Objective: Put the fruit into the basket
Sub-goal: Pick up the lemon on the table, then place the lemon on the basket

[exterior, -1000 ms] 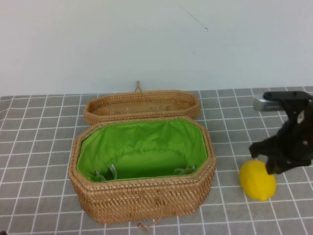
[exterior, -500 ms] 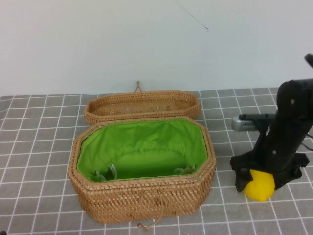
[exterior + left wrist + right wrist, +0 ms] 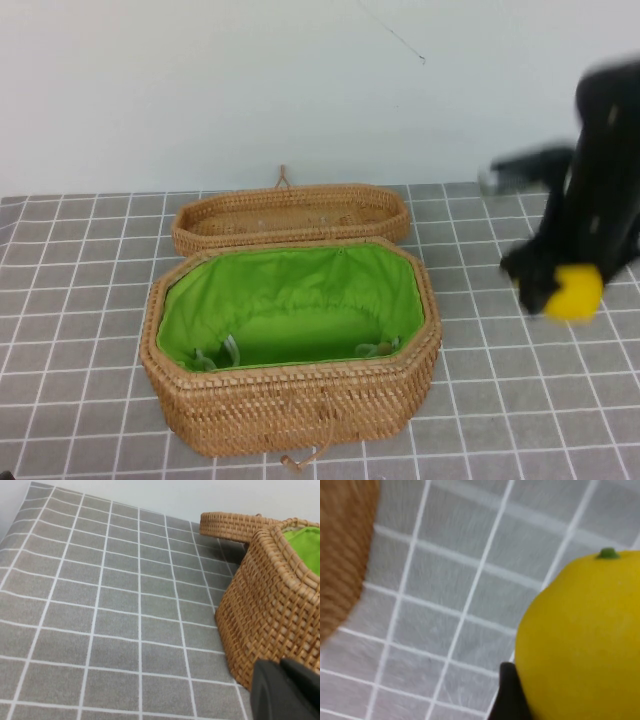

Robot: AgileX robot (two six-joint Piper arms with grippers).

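Note:
The robot's right gripper should release the yellow lemon on the green lining (image 3: pixel 342 321) near the front side of the basket. The lemon now hangs in the air beside the basket.
The yellow lemon (image 3: pixel 573 293) hangs in the air to the right of the basket (image 3: pixel 290 400), held by my right gripper (image 3: pixel 562 285), which is shut on it. The motion blurs the arm. In the right wrist view the lemon (image 3: pixel 580 640) fills the lower corner with one dark fingertip (image 3: pixel 510 695) against its side, and the basket's woven wall (image 3: pixel 340 555) shows at the edge. The basket is open, its green lining (image 3: pixel 290 300) showing. My left gripper (image 3: pixel 280 666) is shut and empty, near the table's front left corner, short of the basket (image 3: pixel 270 605).
The shallow unlined woven lid (image 3: pixel 290 218) lies just behind the basket, also in the left wrist view (image 3: pixel 225 525). The grey checked cloth (image 3: pixel 80 260) covers the table. A white wall (image 3: pixel 200 80) stands behind.
My right gripper closed on the lemon on the cloth, then lifted it up and slightly right. The basket and lid have not moved.

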